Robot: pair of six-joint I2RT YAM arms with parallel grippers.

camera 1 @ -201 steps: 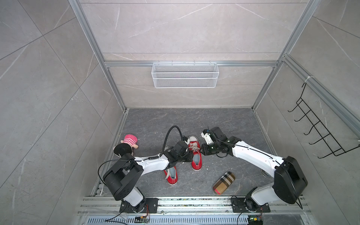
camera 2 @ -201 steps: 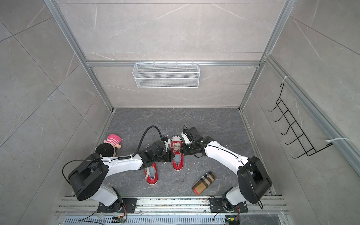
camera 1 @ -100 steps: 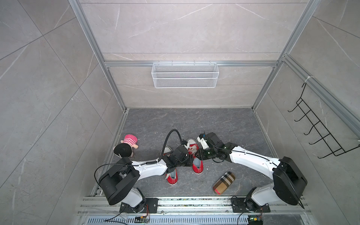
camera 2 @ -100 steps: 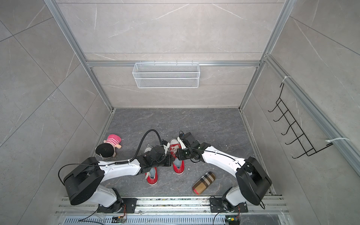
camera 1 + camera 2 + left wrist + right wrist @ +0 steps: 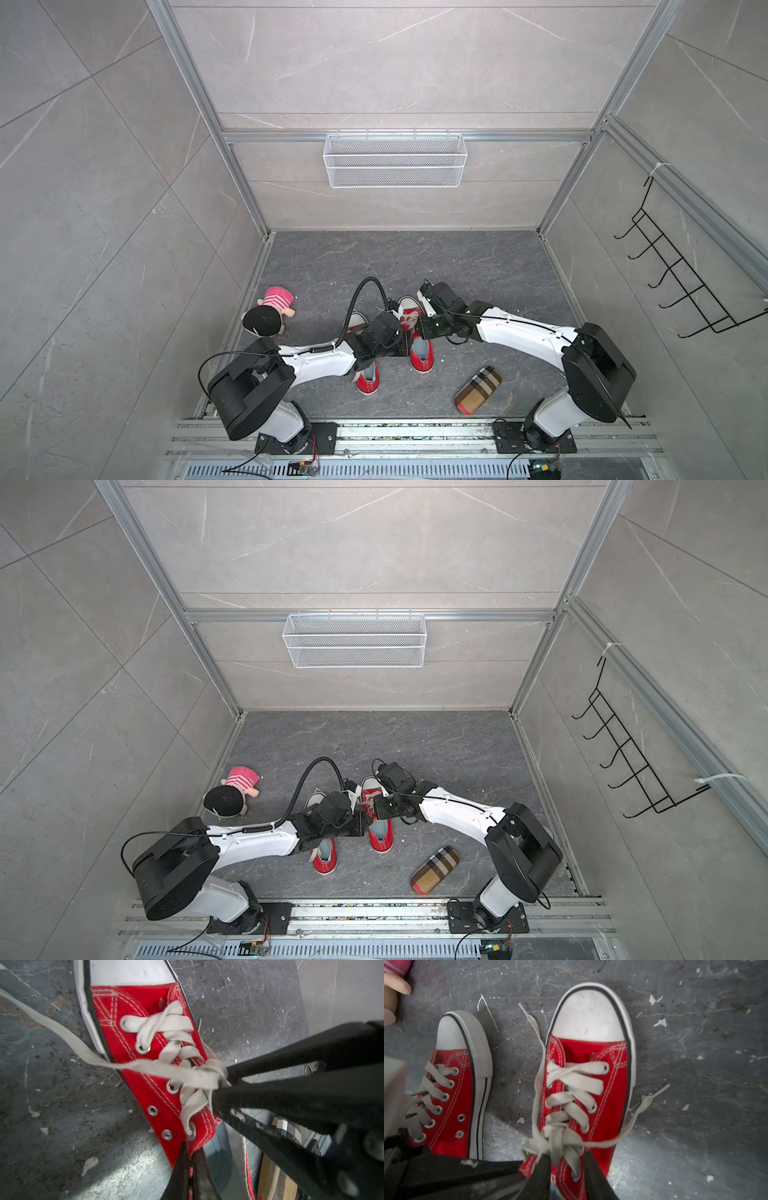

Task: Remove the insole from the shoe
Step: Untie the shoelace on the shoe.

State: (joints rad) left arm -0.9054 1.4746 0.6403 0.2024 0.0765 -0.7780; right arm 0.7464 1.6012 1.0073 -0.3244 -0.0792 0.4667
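My left gripper is pinching the eyelet flap while the lace knot pulls the shoe shut, so my left gripper needs to first take the lace (image 5: 195, 1104) beside the knot.
Two red sneakers with white toe caps stand side by side on the grey floor. Both grippers work on the right-hand shoe (image 5: 420, 357) (image 5: 380, 835) (image 5: 588, 1084). My left gripper (image 5: 191, 1159) (image 5: 405, 348) is shut on the red edge of its eyelet flap, beside the opening. A grey-blue insole (image 5: 220, 1157) shows inside the shoe. My right gripper (image 5: 566, 1162) (image 5: 221, 1082) (image 5: 417, 329) comes from the opposite side. Its fingers (image 5: 591, 1169) close on the other eyelet flap and the lace knot (image 5: 550, 1142).
The other red shoe (image 5: 368, 380) (image 5: 452, 1093) lies partly under my left arm. A plaid case (image 5: 478, 388) lies at the front right and a doll (image 5: 270, 311) at the left wall. A wire basket (image 5: 395, 160) and a hook rack (image 5: 681, 282) hang on the walls.
Both wrists have drawn closer over the right-hand shoe and shifted toward the front rail. The shoe has slid a little the same way. Both grips look unchanged.
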